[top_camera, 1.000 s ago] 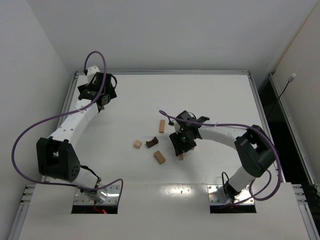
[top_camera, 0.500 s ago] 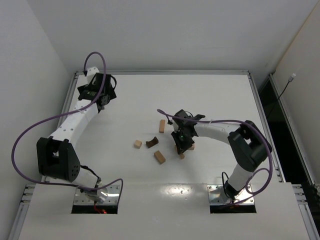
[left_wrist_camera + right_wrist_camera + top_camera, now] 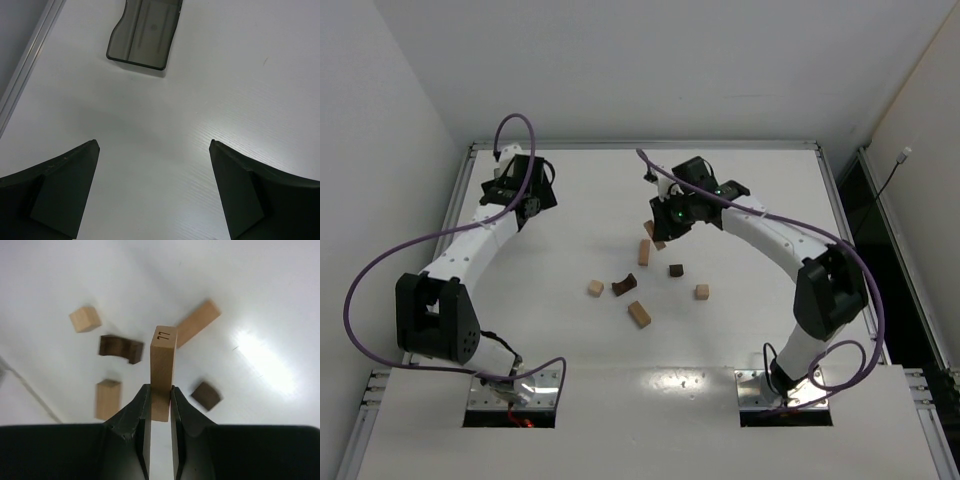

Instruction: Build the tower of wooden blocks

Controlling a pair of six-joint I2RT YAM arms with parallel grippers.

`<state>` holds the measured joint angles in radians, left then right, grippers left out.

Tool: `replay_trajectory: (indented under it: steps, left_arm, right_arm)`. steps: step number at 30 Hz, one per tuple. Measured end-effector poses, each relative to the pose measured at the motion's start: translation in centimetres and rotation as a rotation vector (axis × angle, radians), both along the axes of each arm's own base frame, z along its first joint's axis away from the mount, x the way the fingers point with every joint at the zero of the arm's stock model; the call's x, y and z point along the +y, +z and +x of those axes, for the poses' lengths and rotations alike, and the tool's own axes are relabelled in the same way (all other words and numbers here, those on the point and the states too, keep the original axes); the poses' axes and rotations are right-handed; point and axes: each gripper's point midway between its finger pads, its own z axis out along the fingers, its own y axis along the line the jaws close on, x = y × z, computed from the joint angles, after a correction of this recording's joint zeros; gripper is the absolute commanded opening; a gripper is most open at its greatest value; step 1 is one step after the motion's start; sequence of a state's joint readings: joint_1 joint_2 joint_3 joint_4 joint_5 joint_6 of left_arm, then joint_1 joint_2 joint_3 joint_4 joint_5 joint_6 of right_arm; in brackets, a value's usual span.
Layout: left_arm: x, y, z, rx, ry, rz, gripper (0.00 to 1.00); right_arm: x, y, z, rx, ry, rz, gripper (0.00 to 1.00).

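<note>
My right gripper is holding its tan bar in the air above the blocks. It will release the bar against the rearmost tan block's long side [image 3: 653,256] [image 3: 129,402], facing the dark cube.
The wood blocks lie loose on the table, with no stack. They are a tan bar [image 3: 643,252], a dark cube [image 3: 675,270], a tan cube [image 3: 702,291], a dark arch [image 3: 624,286], a second tan cube [image 3: 595,288] and a tan block [image 3: 639,314]. My right gripper [image 3: 665,222] [image 3: 159,387] is shut on a tan bar [image 3: 163,365] marked 77 and holds it in the air above and behind the blocks. Below it the right wrist view shows the arch [image 3: 120,347] and the dark cube [image 3: 206,395]. My left gripper [image 3: 523,205] [image 3: 154,142] is open and empty at the far left.
A translucent grey plastic piece [image 3: 145,32] lies on the table ahead of the left gripper, near the table's metal left rail [image 3: 30,55]. White walls close in the table at the back and the left.
My right gripper has risen with the tan bar and swung from the near right of the blocks to the far side. This uncovers the dark cube and a tan cube. The left arm has barely moved.
</note>
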<state>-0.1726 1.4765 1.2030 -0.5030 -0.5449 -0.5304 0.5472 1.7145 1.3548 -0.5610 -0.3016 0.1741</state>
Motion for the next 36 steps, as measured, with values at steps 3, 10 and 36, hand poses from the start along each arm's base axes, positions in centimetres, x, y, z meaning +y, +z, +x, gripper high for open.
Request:
replay_trajectory:
  steps: [3, 10, 36]
  left_arm:
    - [0.0, 0.1, 0.0, 0.0, -0.003, 0.001, 0.91]
    - [0.0, 0.2, 0.1, 0.001, -0.006, 0.002, 0.91]
    - [-0.5, 0.1, 0.9, 0.01, -0.033, -0.006, 0.9]
  right_arm:
    - [-0.5, 0.5, 1.5, -0.123, 0.079, -0.055, 0.0]
    - [-6.1, -4.4, 2.0, -0.233, 0.3, -0.285, 0.0]
    - [-8.5, -12.6, -0.1, -0.057, 0.544, -0.377, 0.0]
